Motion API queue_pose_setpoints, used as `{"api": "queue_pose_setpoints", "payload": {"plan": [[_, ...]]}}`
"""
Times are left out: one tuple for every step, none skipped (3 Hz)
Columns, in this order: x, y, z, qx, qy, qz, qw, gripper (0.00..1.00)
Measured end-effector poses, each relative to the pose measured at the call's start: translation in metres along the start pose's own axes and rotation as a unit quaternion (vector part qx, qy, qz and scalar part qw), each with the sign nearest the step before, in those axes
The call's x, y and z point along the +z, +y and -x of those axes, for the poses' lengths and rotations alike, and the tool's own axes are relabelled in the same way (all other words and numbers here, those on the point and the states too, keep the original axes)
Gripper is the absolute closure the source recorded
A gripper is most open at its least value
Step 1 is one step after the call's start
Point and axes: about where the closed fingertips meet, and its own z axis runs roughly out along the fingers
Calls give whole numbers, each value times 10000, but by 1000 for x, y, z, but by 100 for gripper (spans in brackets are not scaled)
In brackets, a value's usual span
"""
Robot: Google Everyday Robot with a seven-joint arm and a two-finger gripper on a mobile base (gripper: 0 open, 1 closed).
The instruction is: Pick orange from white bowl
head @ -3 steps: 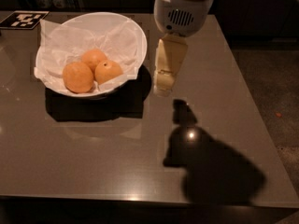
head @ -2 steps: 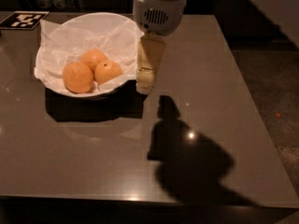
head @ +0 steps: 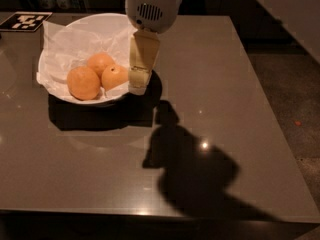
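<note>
Next, I grip the sides of the dimpled orange (head: 114, 75), nearest in the white bowl.
The white bowl (head: 100, 17), lined with crumpled white paper, stands at the back left of the grey table. Three oranges lie in it. The orange with a small dark stem dimple (head: 115, 76) is the rightmost. A slightly larger plain orange (head: 83, 82) lies to its left and a third (head: 100, 63) behind them. My gripper (head: 137, 85) hangs from the white wrist housing (head: 152, 6) over the bowl's right rim, just to the right of the dimpled orange, close beside it. It holds nothing that I can see.
A black-and-white marker card (head: 24, 21) lies at the table's back left corner. The arm's shadow (head: 195, 176) falls across the table's middle. The table's right edge (head: 272, 114) borders dark floor.
The gripper has moved left across the table, from clear of the bowl's right side to over its right rim beside the dimpled orange. The oranges have not moved.
</note>
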Motion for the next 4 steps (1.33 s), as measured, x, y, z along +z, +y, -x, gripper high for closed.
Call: {"api": "queue_pose_setpoints", "payload": {"plan": [[5,-7,49,-274,-121,160,9994,3],[11,-12,74,-356,-196,278,9988,4],[25,-29,88,-202,-230,391,9988,19],[47,-42,96,-2,-178,533,9984,27]]}}
